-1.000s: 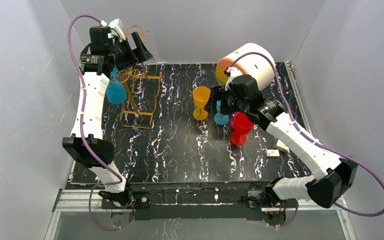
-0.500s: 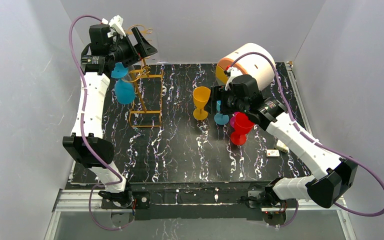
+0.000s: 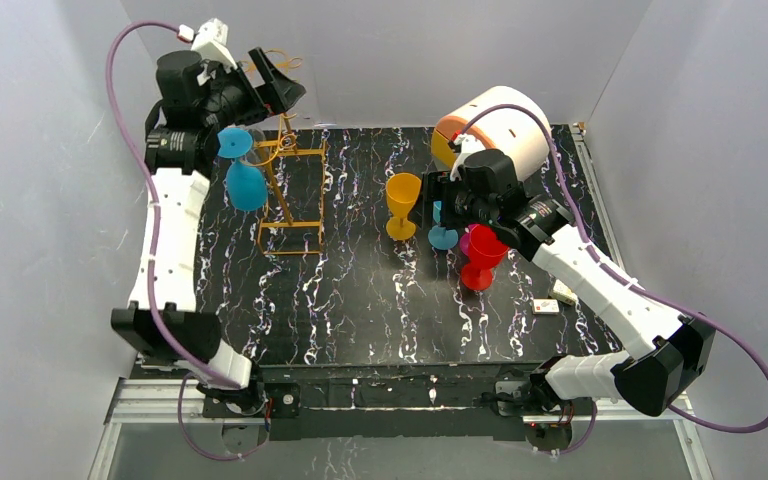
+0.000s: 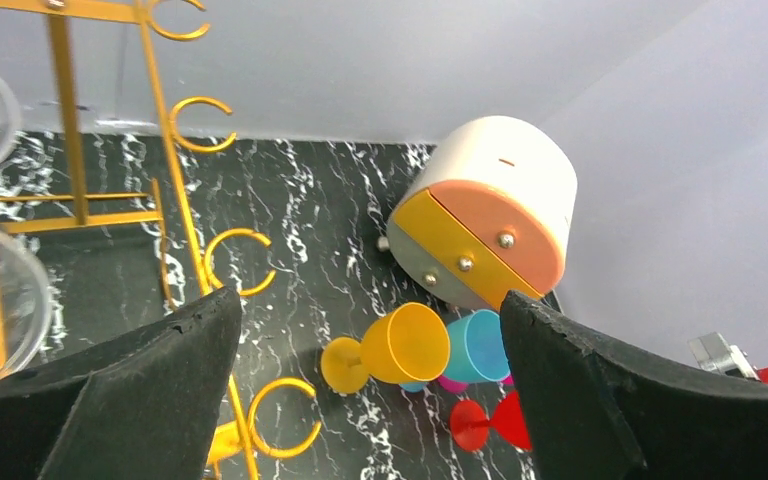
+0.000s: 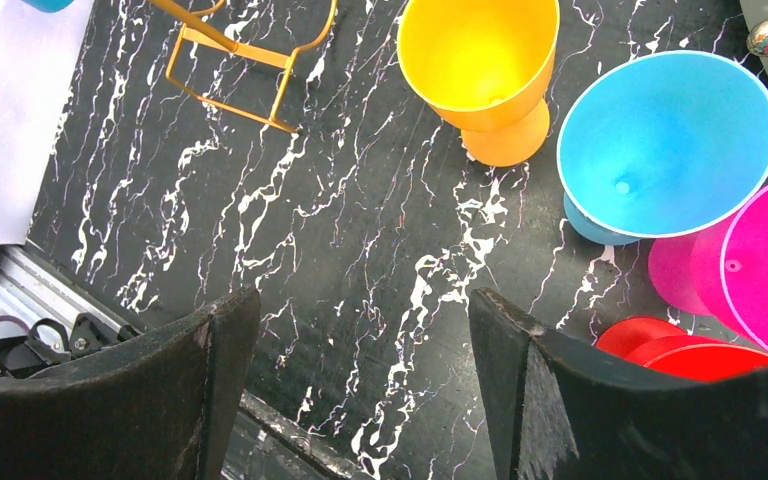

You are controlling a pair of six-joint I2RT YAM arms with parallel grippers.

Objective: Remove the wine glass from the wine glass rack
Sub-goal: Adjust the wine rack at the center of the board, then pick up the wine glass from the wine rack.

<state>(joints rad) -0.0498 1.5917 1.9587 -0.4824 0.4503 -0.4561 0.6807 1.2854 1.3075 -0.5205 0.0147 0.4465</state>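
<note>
The blue wine glass hangs upside down beside the gold rack, and my left gripper needs to close on its round base [image 3: 227, 144] at the top of the glass.
The gold wire wine glass rack [image 3: 291, 192] stands at the table's back left, and its curled hooks [image 4: 230, 262] show in the left half of the left wrist view. A blue wine glass [image 3: 243, 172] hangs upside down at the rack's left side. At the left edge of the left wrist view are clear round glass shapes [image 4: 0, 300]. My left gripper [image 3: 278, 84] [image 4: 368, 308] is held high by the rack's top, open and empty. My right gripper [image 3: 430, 206] [image 5: 360, 305] hovers open over the table with nothing between its fingers.
Next to the right gripper stand a yellow glass [image 3: 401, 202] [image 5: 480, 60], a blue glass [image 3: 443, 236] [image 5: 660, 140], a magenta glass [image 5: 750, 260] and a red glass [image 3: 481, 256]. A white drum with an orange and yellow face [image 3: 495, 128] [image 4: 490, 215] sits at the back right. A small box [image 3: 550, 304] lies at the right.
The rack has turned a little. The blue glass swung right with it. My left gripper has risen and drawn back from the rack's top. The right arm has not moved.
</note>
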